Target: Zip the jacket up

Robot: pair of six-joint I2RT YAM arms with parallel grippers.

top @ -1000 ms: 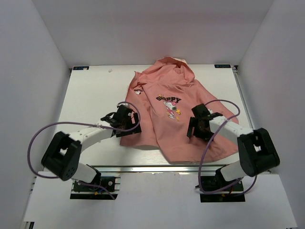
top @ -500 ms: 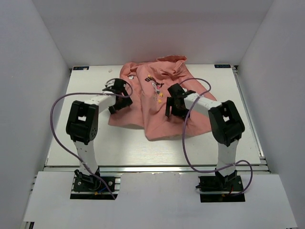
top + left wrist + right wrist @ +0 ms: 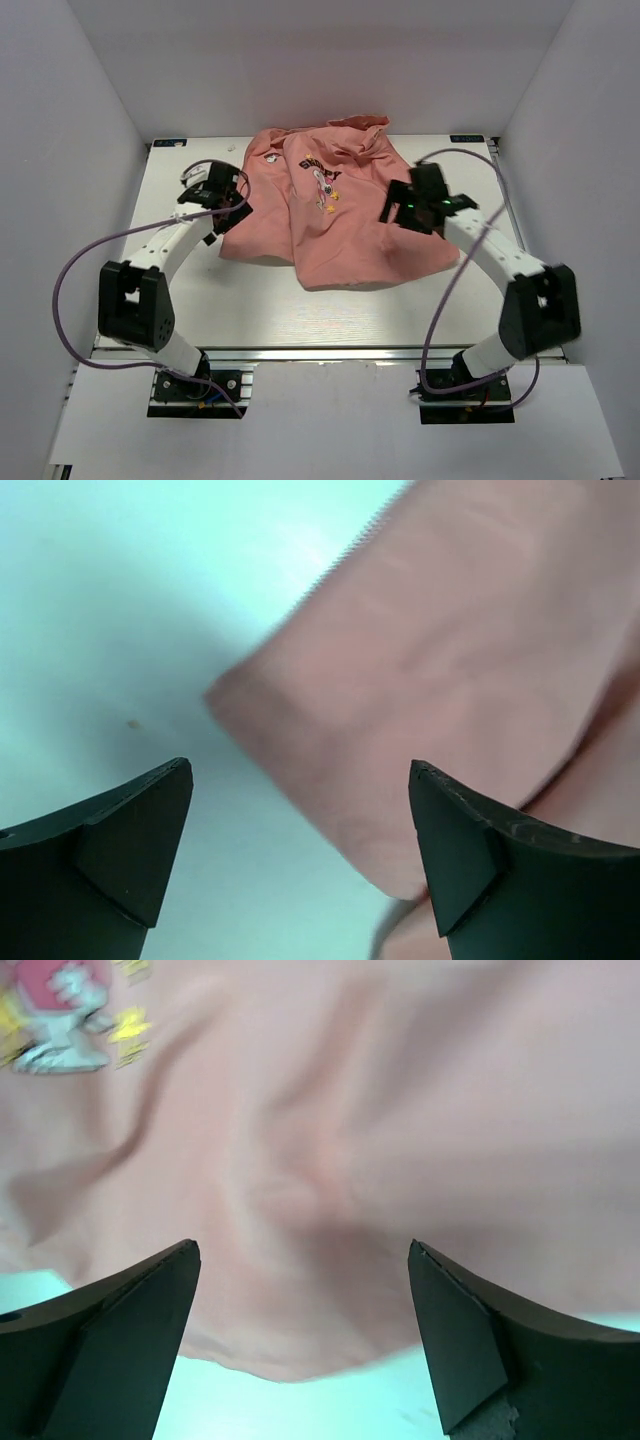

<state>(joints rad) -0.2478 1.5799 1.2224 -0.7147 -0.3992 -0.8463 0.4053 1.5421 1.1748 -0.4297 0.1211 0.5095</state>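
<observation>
The left gripper I have will close on the bottom corner (image 3: pixel 223 256) (image 3: pixel 224 695) of the jacket just below it, where the jacket's zipper edge ends next to the bare tabletop.
The jacket (image 3: pixel 340 240) lies crumpled on the table, salmon-pink side up, with a small printed logo (image 3: pixel 322 185) near its far middle. A zipper shows along the jacket's edge. My left gripper (image 3: pixel 226 202) is open and empty at the jacket's left edge. In the left wrist view a folded pink edge (image 3: pixel 430 680) lies ahead of the gripper (image 3: pixel 300 830) and reaches between the jaws. My right gripper (image 3: pixel 400 208) is open and empty over the jacket's right part. In the right wrist view the fabric (image 3: pixel 330 1140) and its hem lie just ahead of the gripper (image 3: pixel 300 1300), with the logo (image 3: pixel 60 1010) at upper left.
The white table (image 3: pixel 200 290) is walled in white on the left, back and right. Purple cables (image 3: pixel 80 270) loop from both arms. Bare tabletop shows left of the jacket and along the near edge.
The jacket's near edge has moved toward the back. Both grippers, on the fabric half a second ago, now stand apart from each other at its sides.
</observation>
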